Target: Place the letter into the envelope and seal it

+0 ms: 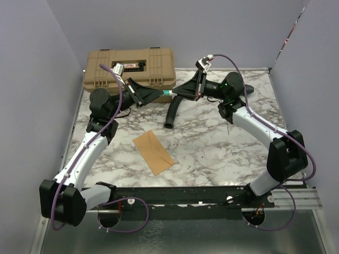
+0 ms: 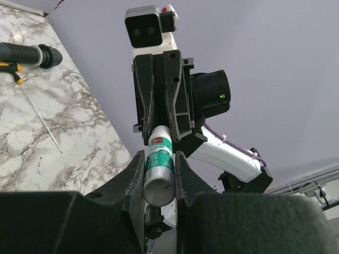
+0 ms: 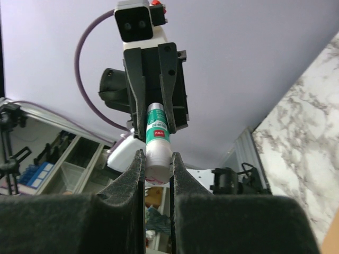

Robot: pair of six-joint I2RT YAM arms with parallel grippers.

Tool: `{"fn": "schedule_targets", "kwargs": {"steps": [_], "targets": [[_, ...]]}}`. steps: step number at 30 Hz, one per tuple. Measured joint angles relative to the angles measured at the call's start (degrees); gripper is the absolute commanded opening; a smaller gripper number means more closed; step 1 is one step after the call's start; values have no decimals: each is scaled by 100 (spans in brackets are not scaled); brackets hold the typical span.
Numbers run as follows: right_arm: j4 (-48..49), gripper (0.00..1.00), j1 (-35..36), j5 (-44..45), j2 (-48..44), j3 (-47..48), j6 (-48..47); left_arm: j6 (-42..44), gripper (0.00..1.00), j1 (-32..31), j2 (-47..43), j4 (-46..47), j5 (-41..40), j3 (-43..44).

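Observation:
The robot's right gripper should set the glue stick down on the marble [image 1: 174, 129] next to the open end of the black hose. The glue stick is now high above the table.
The envelope [image 1: 153, 152], an orange-tan rectangle with a crease, lies flat on the marble table in front of the left arm. The letter is not in view. High above the table's back middle, both grippers meet tip to tip on a green-and-white glue stick [image 1: 168, 93]. My left gripper [image 2: 159, 177] is shut on the stick's green body [image 2: 159, 161]. My right gripper [image 3: 157, 164] is shut on its white cap end [image 3: 158, 159]. Each wrist view shows the other gripper clamped on the stick's far end.
A tan toolbox [image 1: 131, 69] stands at the back left, just behind the grippers. A black hose [image 1: 175, 111] lies under the right gripper. A screwdriver with a thin shaft [image 2: 39, 119] and a black handle [image 2: 32, 53] lie on the marble at the right. Grey walls enclose the table.

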Motion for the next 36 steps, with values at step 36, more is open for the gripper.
{"fn": "schedule_targets", "kwargs": {"steps": [36], "targets": [[866,1,267,-48,79,20,820,181,0,-308,-308,828,-431,-455]]}}
